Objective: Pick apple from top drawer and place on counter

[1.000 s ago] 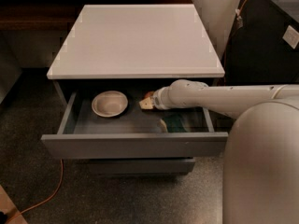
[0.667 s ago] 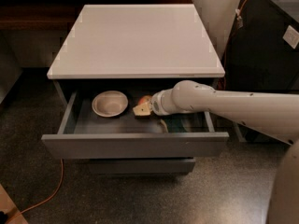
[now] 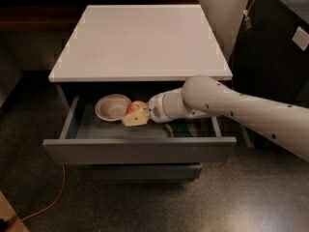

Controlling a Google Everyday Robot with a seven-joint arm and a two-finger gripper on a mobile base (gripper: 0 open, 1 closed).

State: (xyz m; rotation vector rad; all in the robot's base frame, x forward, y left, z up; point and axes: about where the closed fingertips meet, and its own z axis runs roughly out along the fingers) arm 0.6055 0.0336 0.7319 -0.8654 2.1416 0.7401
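Note:
The red apple, still inside the open top drawer, will be let go by my gripper near the middle of the white counter (image 3: 138,52).
The top drawer (image 3: 140,150) of the grey cabinet stands pulled open. The small red apple (image 3: 137,105) is held in my gripper, just right of the beige bowl (image 3: 112,107). My gripper (image 3: 134,117) reaches into the drawer from the right, and its beige tip is closed on the apple, covering part of it. The white counter (image 3: 140,37) above the drawer carries nothing. A dark green sponge (image 3: 186,128) shows partly under my arm at the drawer's right.
One shallower grey drawer (image 3: 145,171) below is closed. A dark cabinet (image 3: 280,47) stands to the right. An orange cable (image 3: 53,199) runs over the speckled floor at the lower left.
My arm has reached further left and slightly forward in the drawer. The apple now shows in the gripper tip, next to the bowl.

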